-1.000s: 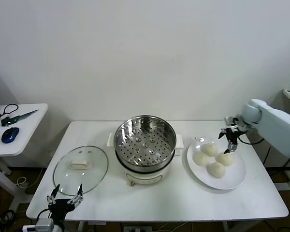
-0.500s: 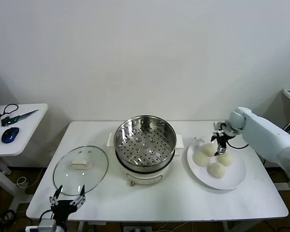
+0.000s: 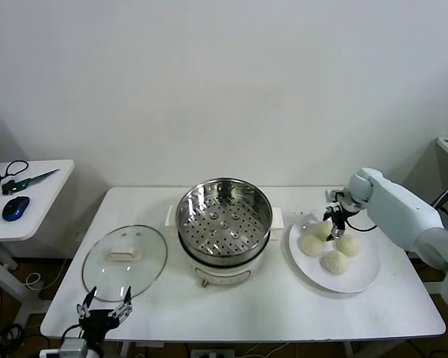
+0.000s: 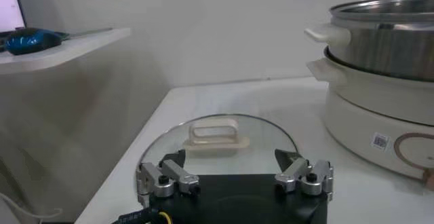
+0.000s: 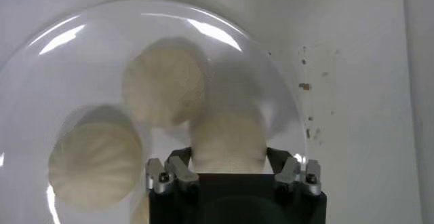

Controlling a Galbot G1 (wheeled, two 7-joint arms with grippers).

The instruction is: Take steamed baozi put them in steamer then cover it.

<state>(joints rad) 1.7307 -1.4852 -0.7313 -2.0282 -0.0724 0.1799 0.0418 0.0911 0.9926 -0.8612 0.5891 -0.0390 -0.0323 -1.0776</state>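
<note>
I need to use my right gripper to let go of the back baozi, which still lies on the plate, on the steamer's empty tray (image 3: pixel 224 204), close to the back side of the steamer.
Four cream-white baozi lie on a white plate (image 3: pixel 362 277) at the right: back (image 3: pixel 321 230), left (image 3: pixel 311 245), right (image 3: pixel 349 245), front (image 3: pixel 334 262). My right gripper (image 3: pixel 333 227) is down over the back baozi. In the right wrist view the gripper (image 5: pixel 227 156) is closing on that baozi (image 5: pixel 227 134), one finger on each side of it. The steel steamer (image 3: pixel 224 221) stands open mid-table with its tray empty. The glass cover (image 3: pixel 125 261) lies flat to its left. My left gripper (image 3: pixel 102 309) is open and empty at the table's front edge, just before the cover (image 4: pixel 217 140).
A side table (image 3: pixel 26 195) at the far left holds a blue mouse (image 3: pixel 15 208) and cables. The steamer's cream base (image 4: pixel 380 113) rises to one side of the left gripper. Small crumbs (image 5: pixel 306 86) lie on the table behind the plate.
My right gripper has moved left from the plate's back right edge and come down over the back baozi. The left gripper has stayed almost still.
</note>
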